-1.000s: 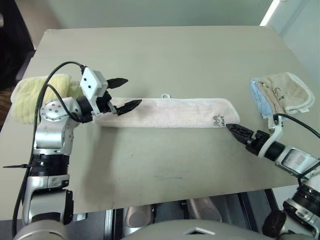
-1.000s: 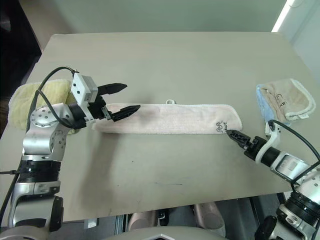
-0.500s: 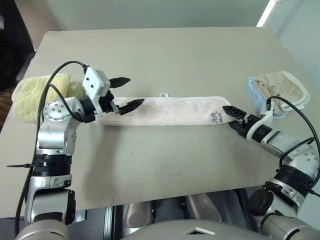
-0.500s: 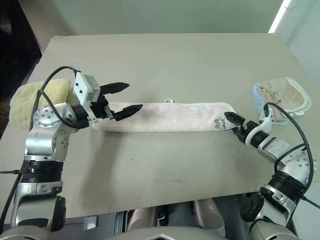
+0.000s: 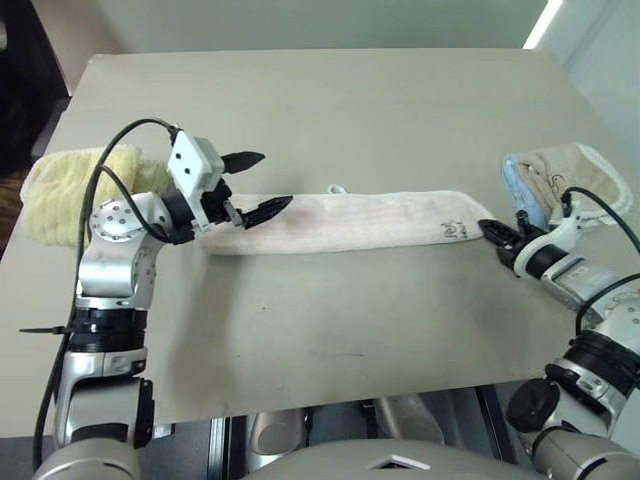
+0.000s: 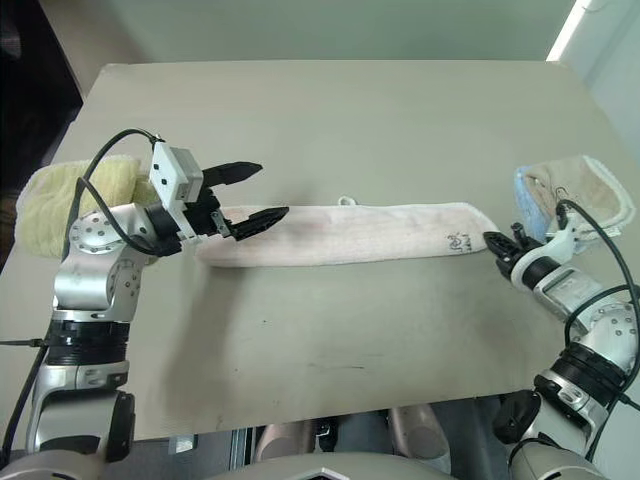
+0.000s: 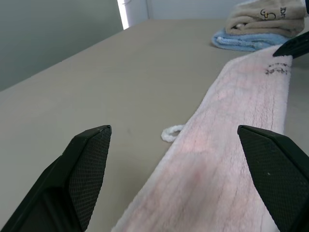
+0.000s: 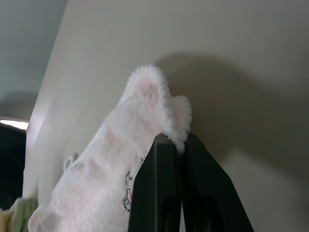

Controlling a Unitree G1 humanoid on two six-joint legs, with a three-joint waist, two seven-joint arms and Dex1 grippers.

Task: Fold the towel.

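The robot's right gripper should release the pale pink towel's end on the towel (image 5: 369,217) (image 8: 89,187) between the loop tag and the embroidered mark.
The towel (image 5: 350,222), a long pale pink strip, lies flat across the middle of the table, with its loop tag (image 5: 333,189) on the far edge. A small dark embroidered mark (image 5: 455,230) sits near its right end. My right gripper (image 5: 492,232) is shut on that end's corner. In the right wrist view the cloth (image 8: 145,121) bunches over the closed fingertips (image 8: 169,145). At the strip's left end my left gripper (image 5: 272,182) hovers open; the wrist view shows its fingers (image 7: 87,164) wide apart on either side of the cloth.
A yellow-green towel (image 5: 60,185) lies at the table's left edge behind my left arm. A beige towel (image 5: 570,170) on a light blue cloth (image 5: 520,190) sits just beyond my right gripper. The table's (image 5: 350,110) far half is bare.
My right gripper has closed on the towel's right end and shifted right and forward, drawing that end with it. My left gripper has stayed open and still.
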